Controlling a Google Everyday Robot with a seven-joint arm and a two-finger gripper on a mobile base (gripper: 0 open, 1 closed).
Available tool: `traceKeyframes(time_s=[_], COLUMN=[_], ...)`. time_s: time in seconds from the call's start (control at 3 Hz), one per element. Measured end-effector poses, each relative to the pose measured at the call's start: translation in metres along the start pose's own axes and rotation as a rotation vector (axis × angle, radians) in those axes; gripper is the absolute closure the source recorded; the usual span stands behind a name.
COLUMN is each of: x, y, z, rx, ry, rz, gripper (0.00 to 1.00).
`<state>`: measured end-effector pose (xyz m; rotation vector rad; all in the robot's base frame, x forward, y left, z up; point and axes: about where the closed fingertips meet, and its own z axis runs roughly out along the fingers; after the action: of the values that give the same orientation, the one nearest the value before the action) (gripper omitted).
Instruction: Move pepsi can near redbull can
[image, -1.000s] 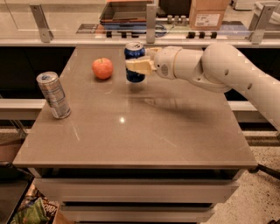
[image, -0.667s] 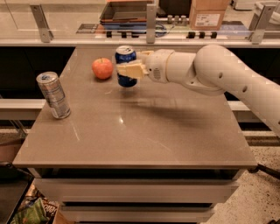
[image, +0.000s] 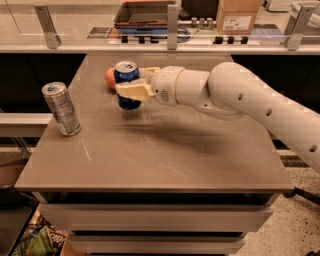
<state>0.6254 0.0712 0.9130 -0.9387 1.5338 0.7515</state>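
My gripper needs to let go of the pepsi can upright on the table (image: 102, 131) beside the redbull can, on the side facing my arm.
The pepsi can (image: 127, 75) is dark blue with a silver top. My gripper (image: 134, 85) is shut on it and holds it upright a little above the table, left of centre. The redbull can (image: 61, 108) is tall, slim and silver-grey. It stands upright near the table's left edge, about a hand's width to the left of the held can. My white arm (image: 240, 102) reaches in from the right.
An orange-red round fruit (image: 109, 78) lies on the grey-brown table (image: 160, 155) just behind the held can, partly hidden by it. A glass rail with metal posts (image: 172, 22) runs along the back. The table's left edge is close to the slim can.
My gripper has carried the blue can leftward and toward the front, partly in front of the fruit, closer to the slim silver can. The slim can has not moved.
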Motion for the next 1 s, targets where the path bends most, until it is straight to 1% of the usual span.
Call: traceKeyframes(time_s=[0.33,0.67,1.0], x=[0.001,0.002,0.003], y=[0.025,0.049,0.067], z=[0.008,0.012,0.014], rx=[-0.041,-0.081,-0.100], ry=[0.008,0.032,0.050], rz=[-0.007,-0.014,-0.014], gripper=[1.00,1.00,1.00])
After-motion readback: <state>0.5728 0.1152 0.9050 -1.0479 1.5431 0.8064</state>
